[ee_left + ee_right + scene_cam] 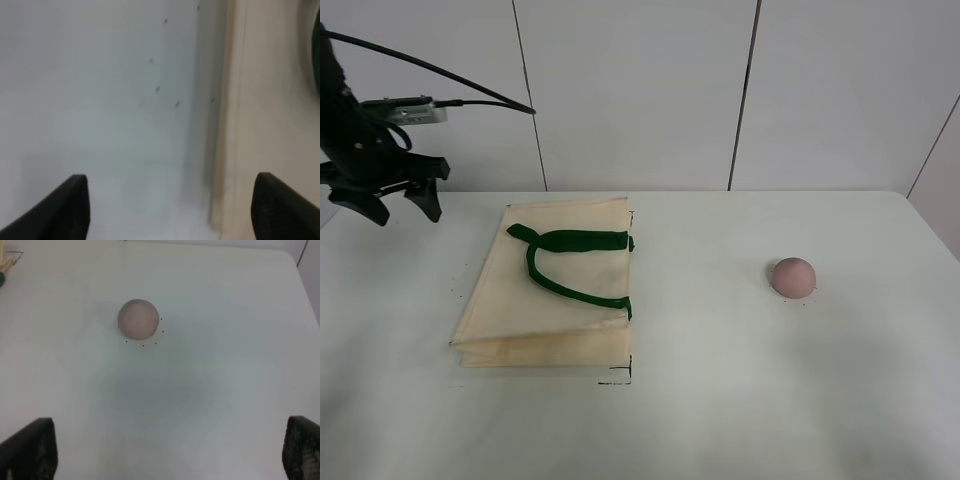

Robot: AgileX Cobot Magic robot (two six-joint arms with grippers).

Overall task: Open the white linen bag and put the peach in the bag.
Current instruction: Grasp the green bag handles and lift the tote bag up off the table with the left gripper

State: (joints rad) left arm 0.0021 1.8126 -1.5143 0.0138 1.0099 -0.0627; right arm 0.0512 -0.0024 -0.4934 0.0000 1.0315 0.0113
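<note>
Next, my left gripper goes to the bend (534, 273) in the dark green handle's narrow part on the white linen bag and closes there.
The white linen bag (555, 300) lies flat and closed on the table, left of centre, with its dark green handles (570, 240) lying on top. The peach (792, 277) sits alone on the table to the right, well apart from the bag. My left gripper (405, 212) is open and empty, raised above the table's far left, left of the bag. In the left wrist view its gripper (172, 210) hangs over bare table next to the bag's edge (270, 100). My right gripper (167, 450) is open and empty, short of the peach (138, 319); it is out of the exterior high view.
The white table (720, 400) ends at a grey panelled wall (640, 90) behind. Small black marks on the table outline the bag's corner (625, 375) and ring the peach. A cable (440, 72) runs from the left arm.
</note>
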